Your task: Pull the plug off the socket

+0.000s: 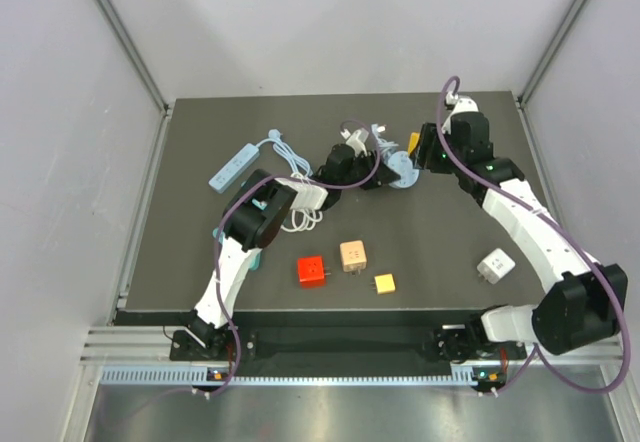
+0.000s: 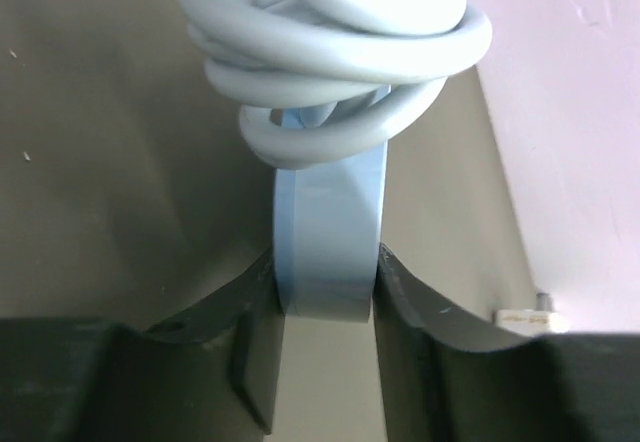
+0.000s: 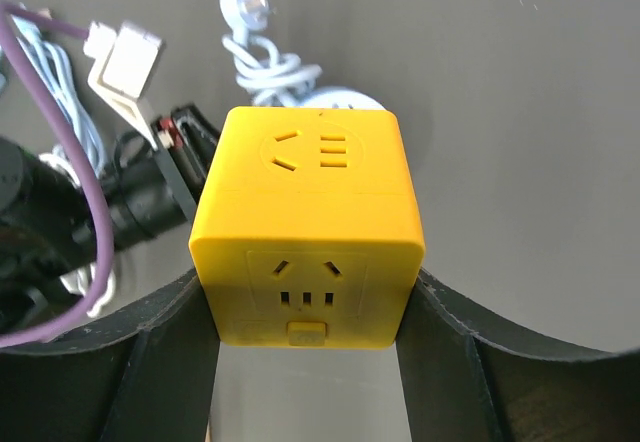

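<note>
Next, my right gripper sets the yellow cube socket down just behind the small yellow cube (image 1: 385, 260), next to the peach cube.
A yellow cube socket (image 3: 305, 227) sits between the fingers of my right gripper (image 3: 310, 307), which is shut on its two sides. In the top view the socket (image 1: 413, 142) is at the back middle of the table, at my right gripper (image 1: 420, 150). A round light-blue power strip is beyond the socket, apart from it, and its rim shows behind the cube (image 3: 340, 97). Its pins are not seated. My left gripper (image 2: 325, 287) is shut on the round power strip's light-blue body (image 2: 330, 232), under its coiled cable (image 2: 330, 42). In the top view my left gripper (image 1: 378, 168) is just left of the round power strip.
A light-blue power strip (image 1: 232, 165) lies at the back left, and a teal power strip with white coiled cable (image 1: 310, 200) beside the left arm. A red cube (image 1: 312, 270), a peach cube (image 1: 353, 255) and a small yellow cube (image 1: 385, 283) sit near the front. A white adapter (image 1: 495, 266) lies at the right.
</note>
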`<state>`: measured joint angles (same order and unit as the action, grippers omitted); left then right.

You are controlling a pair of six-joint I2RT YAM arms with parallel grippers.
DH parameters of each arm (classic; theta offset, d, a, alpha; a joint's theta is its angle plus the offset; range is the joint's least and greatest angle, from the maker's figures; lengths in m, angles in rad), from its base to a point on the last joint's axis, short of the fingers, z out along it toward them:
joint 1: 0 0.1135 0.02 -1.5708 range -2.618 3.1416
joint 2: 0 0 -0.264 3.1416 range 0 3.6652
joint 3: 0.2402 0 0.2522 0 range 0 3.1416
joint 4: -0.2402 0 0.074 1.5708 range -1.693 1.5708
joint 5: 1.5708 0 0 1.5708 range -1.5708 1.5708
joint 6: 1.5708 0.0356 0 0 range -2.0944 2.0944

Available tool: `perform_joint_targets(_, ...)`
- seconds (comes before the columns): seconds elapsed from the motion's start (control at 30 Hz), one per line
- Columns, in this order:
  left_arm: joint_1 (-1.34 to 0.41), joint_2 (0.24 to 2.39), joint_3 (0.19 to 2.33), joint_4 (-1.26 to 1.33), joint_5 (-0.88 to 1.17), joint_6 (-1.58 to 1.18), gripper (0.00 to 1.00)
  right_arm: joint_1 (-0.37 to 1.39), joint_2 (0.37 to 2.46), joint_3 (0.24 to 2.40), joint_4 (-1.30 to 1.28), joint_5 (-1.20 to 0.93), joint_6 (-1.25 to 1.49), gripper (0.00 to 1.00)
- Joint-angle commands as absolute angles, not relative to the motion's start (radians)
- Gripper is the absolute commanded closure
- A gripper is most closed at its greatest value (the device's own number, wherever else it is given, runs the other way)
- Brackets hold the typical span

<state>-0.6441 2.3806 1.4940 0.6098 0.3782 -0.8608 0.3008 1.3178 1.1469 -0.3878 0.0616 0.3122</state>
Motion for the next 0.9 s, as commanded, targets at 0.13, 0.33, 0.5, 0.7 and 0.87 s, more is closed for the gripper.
perform_joint_targets(0.13, -0.635, 2.304, 1.535, 0.266, 0.31, -0.62, 0.43, 0.304, 1.209, 1.063, -0.474, 0.086, 0.255, 1.0)
perform_joint_targets(0.33, -0.634, 2.168, 1.528, 0.115, 0.172, -0.485, 0.38, 0.305, 1.189, 1.011, -0.488, 0.043, 0.256, 1.0)
perform_joint_targets(0.5, -0.626, 2.062, 1.476, 0.074, 0.111, -0.396, 0.38, 0.324, 1.21, 1.017, -0.561, 0.003, 0.255, 1.0)
perform_joint_targets(0.7, -0.557, 1.905, 1.306, 0.24, 0.207, -0.391, 0.39, 0.373, 1.218, 1.023, -0.763, -0.081, 0.23, 1.0)
perform_joint_targets(0.87, -0.523, 1.884, 1.241, 0.321, 0.274, -0.429, 0.4, 0.452, 1.23, 0.993, -0.854, -0.193, 0.218, 1.0)
